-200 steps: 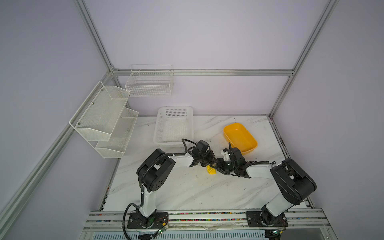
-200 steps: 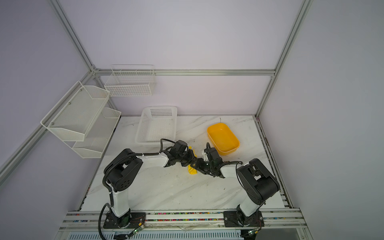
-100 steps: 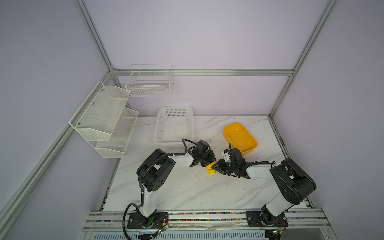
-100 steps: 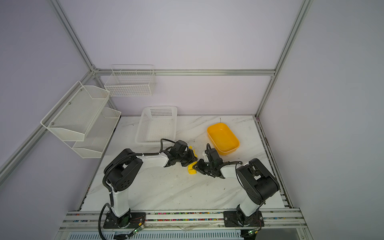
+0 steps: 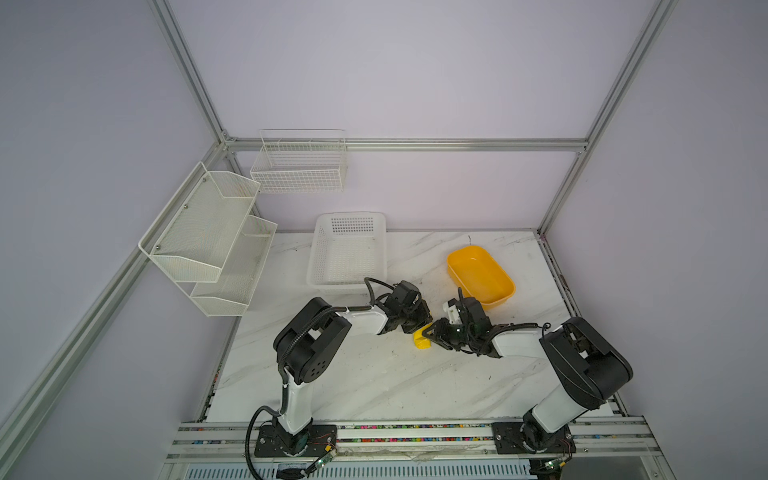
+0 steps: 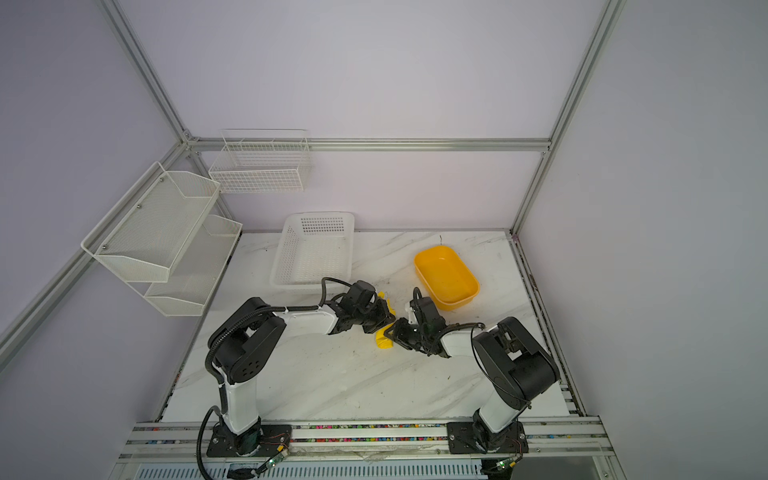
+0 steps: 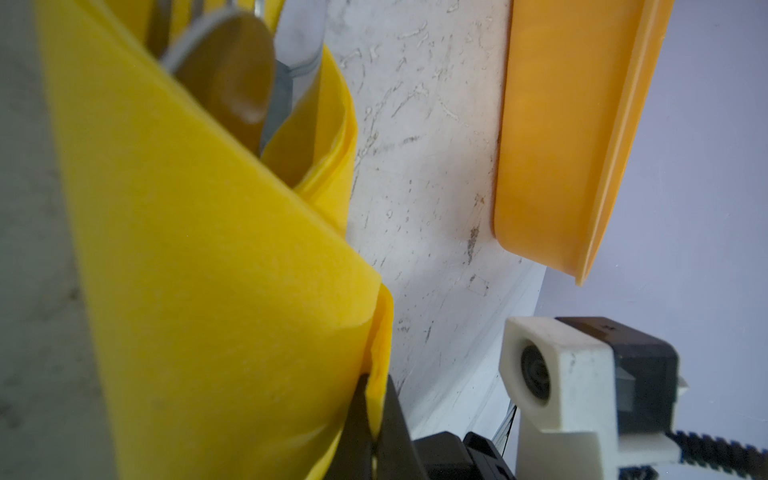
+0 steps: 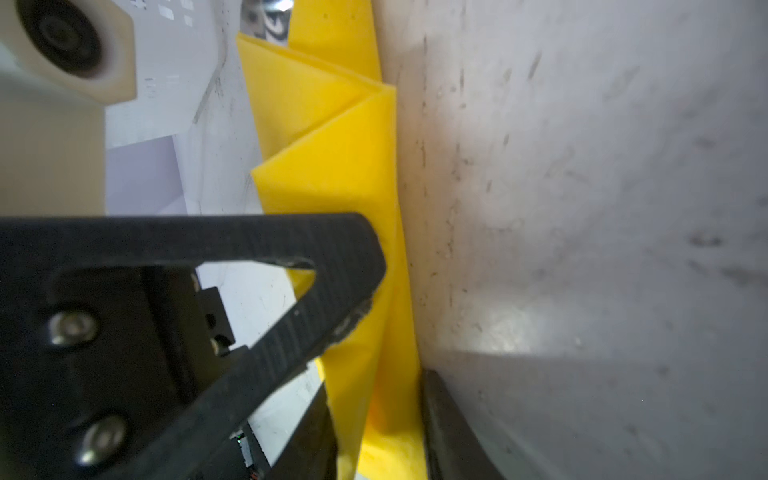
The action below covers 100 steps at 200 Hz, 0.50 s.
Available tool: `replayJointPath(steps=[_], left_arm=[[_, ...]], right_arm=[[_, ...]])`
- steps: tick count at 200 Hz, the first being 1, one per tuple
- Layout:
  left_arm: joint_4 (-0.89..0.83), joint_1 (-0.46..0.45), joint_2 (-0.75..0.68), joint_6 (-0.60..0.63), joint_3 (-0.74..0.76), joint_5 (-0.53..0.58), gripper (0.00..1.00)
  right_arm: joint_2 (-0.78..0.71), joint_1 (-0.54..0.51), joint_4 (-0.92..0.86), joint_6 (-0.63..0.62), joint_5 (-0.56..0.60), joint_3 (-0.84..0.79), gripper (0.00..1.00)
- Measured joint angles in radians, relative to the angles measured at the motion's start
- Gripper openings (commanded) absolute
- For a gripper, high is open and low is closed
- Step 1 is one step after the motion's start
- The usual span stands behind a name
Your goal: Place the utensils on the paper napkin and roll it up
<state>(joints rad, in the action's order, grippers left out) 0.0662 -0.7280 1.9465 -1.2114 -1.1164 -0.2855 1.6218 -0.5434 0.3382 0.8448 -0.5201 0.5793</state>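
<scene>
The roll's loose edge has my left gripper reaching across to it, so next my right gripper pinches the fold (image 8: 390, 376) beside it before my left gripper backs away.
The paper napkin (image 5: 423, 343) (image 6: 384, 340) is a yellow roll on the marble table, mostly hidden under both grippers in both top views. The left wrist view shows the open end of the napkin (image 7: 208, 291) with the utensils inside: a spoon bowl (image 7: 226, 75) and more silver metal behind it. My left gripper (image 7: 374, 384) (image 5: 419, 326) is shut on the roll's loose edge. My right gripper (image 8: 378, 415) (image 5: 430, 332) has a finger on each side of the folded napkin (image 8: 353, 166), part open around it.
An orange-yellow tub (image 5: 480, 276) (image 7: 561, 124) stands just behind the right gripper. A white perforated basket (image 5: 347, 249) sits behind the left arm. White mesh shelves (image 5: 208, 232) and a wire basket (image 5: 299, 166) hang on the walls.
</scene>
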Motion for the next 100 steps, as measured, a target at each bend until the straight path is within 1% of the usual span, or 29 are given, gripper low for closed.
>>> replayJointPath(steps=[11, 25, 43, 57, 84, 100], left_arm=[[0.000, 0.000, 0.000, 0.000, 0.000, 0.000, 0.04], [0.000, 0.000, 0.000, 0.000, 0.000, 0.000, 0.04], [0.000, 0.000, 0.000, 0.000, 0.000, -0.001, 0.04], [0.001, 0.000, 0.000, 0.000, 0.000, -0.003, 0.04], [0.001, 0.000, 0.000, 0.000, 0.000, -0.004, 0.12], [0.001, 0.000, 0.000, 0.003, 0.000, -0.005, 0.20]], right_arm=[[0.000, 0.000, -0.001, -0.006, 0.006, 0.003, 0.41], [0.001, -0.001, -0.006, -0.016, 0.015, 0.011, 0.41], [0.006, -0.001, -0.004, -0.023, 0.024, 0.013, 0.31], [0.013, -0.001, 0.005, -0.020, 0.028, 0.012, 0.26], [0.019, -0.001, 0.022, -0.016, 0.031, -0.002, 0.17], [0.019, -0.001, 0.031, -0.015, 0.032, -0.010, 0.14]])
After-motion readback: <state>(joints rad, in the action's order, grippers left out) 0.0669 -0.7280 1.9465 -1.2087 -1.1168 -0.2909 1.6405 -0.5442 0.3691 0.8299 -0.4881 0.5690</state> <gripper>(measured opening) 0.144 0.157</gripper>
